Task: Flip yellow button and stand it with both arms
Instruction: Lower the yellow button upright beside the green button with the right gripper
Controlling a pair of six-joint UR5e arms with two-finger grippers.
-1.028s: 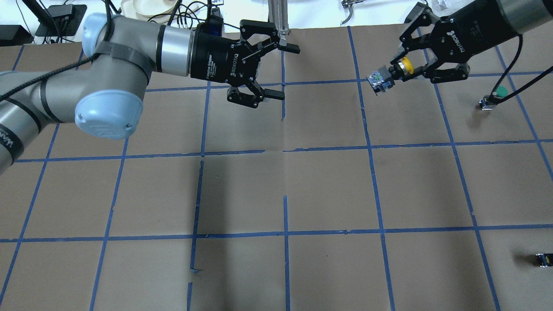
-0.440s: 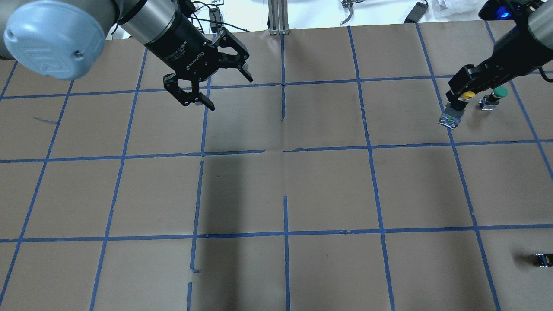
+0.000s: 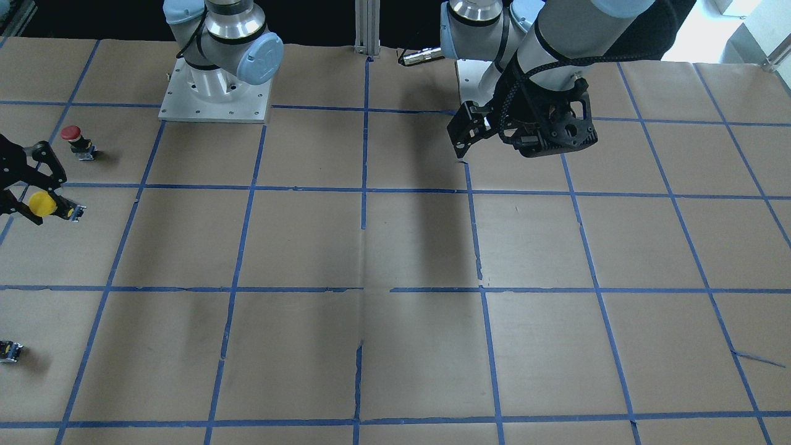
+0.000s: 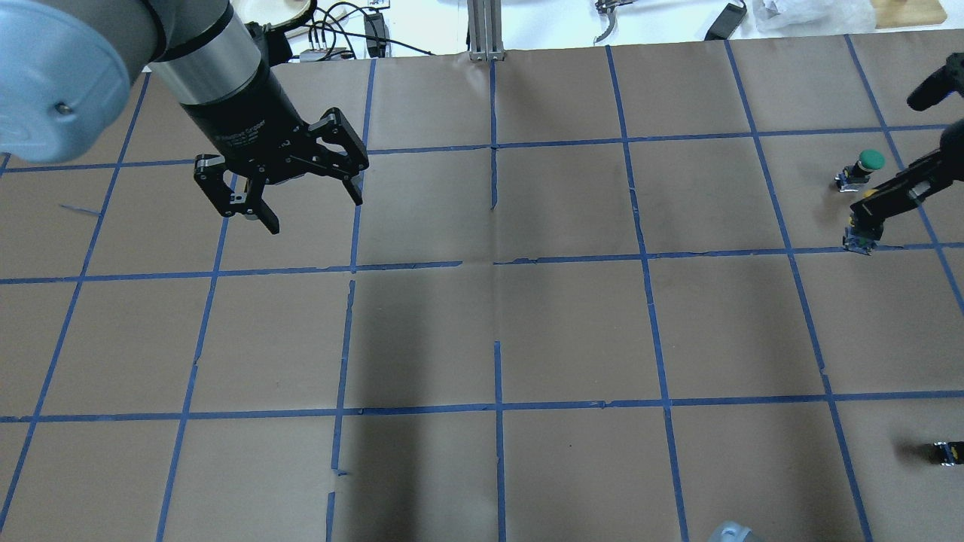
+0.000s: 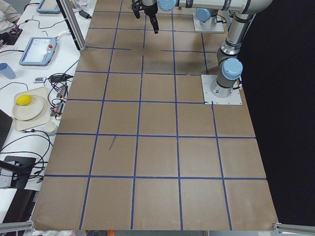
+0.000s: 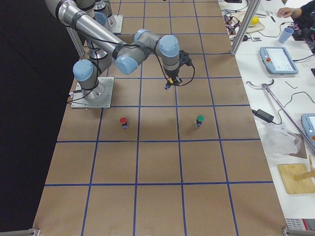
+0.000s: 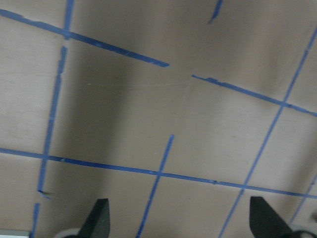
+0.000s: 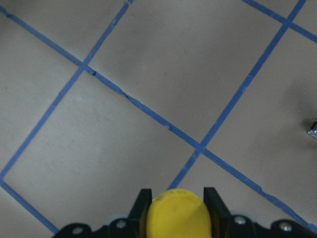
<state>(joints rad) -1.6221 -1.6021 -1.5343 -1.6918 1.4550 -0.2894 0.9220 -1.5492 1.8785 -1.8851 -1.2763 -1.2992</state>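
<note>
My right hand needs to stand the yellow button on the bare paper [image 3: 55, 245] between the red-capped button and the blue tape line beyond.
My right gripper [image 4: 864, 214] is shut on the yellow button [image 4: 858, 239] at the table's far right, next to a blue tape line. In the front-facing view the right gripper [image 3: 55, 204] is at the left edge, with the yellow button's cap [image 3: 42, 203] between its fingers. The right wrist view shows the cap [image 8: 181, 218] facing the camera and clamped between the fingers [image 8: 143, 201], the body pointing down at the table. It is held in the air, not touching the table. My left gripper [image 4: 315, 212] is open and empty above the far left; its fingertips [image 7: 99, 220] frame bare paper.
A green-capped button [image 4: 866, 162] stands just beyond the right gripper. A red-capped button [image 3: 73, 133] stands near it on the robot's side. A small black part [image 4: 945, 452] lies at the right edge. Brown paper [image 4: 572, 331] with a blue tape grid covers the table.
The right gripper has carried the yellow button from mid-air right and down towards the table, turning its body end downward. The left gripper has swung left and stays open.
</note>
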